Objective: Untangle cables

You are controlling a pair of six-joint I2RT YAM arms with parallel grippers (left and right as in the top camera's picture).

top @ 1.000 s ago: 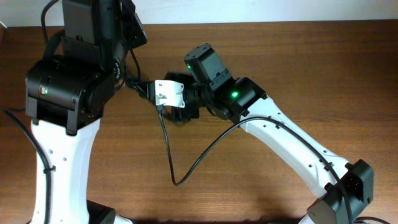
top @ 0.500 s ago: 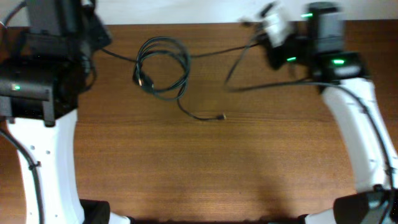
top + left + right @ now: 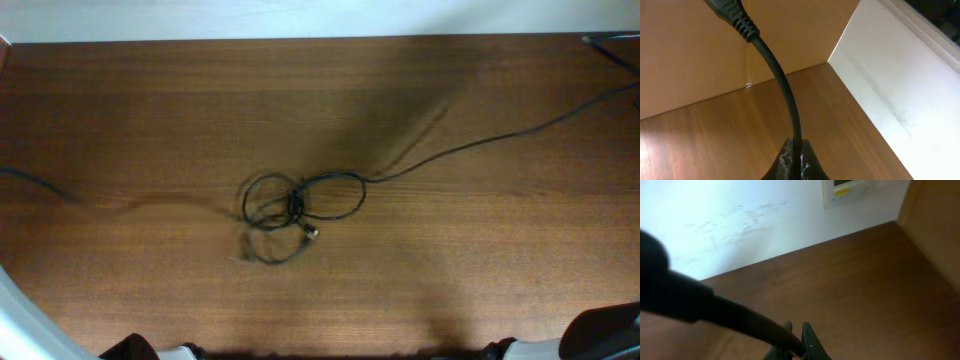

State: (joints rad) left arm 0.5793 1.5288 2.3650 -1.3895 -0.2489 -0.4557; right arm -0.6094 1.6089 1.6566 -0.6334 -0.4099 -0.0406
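Observation:
My right gripper needs to let go of the black cable on the bare wood (image 3: 533, 163) just in front of the cable's long stretched piece.
The cables (image 3: 295, 208) lie as a knot of thin black loops in the middle of the table, with a small plug (image 3: 312, 233) beside it. One strand (image 3: 480, 142) stretches off to the far right, another runs blurred toward the left edge (image 3: 30, 180). Both grippers are outside the overhead view. My left gripper (image 3: 796, 161) is shut on a black cable (image 3: 782, 82) that rises to a ribbed plug (image 3: 732, 12). My right gripper (image 3: 797, 347) is shut on a black cable (image 3: 725, 311) that runs off to the left, out of focus.
The wooden table (image 3: 450, 270) ends at a white wall along the back (image 3: 300, 18). A tan board (image 3: 690, 50) stands at the table's corner in the left wrist view. A white wall plate (image 3: 845, 187) shows in the right wrist view.
Both arms have swung outward and mostly left the overhead view. The cables have been pulled out sideways. The looped bundle now lies at the table's middle, lower than half a second ago.

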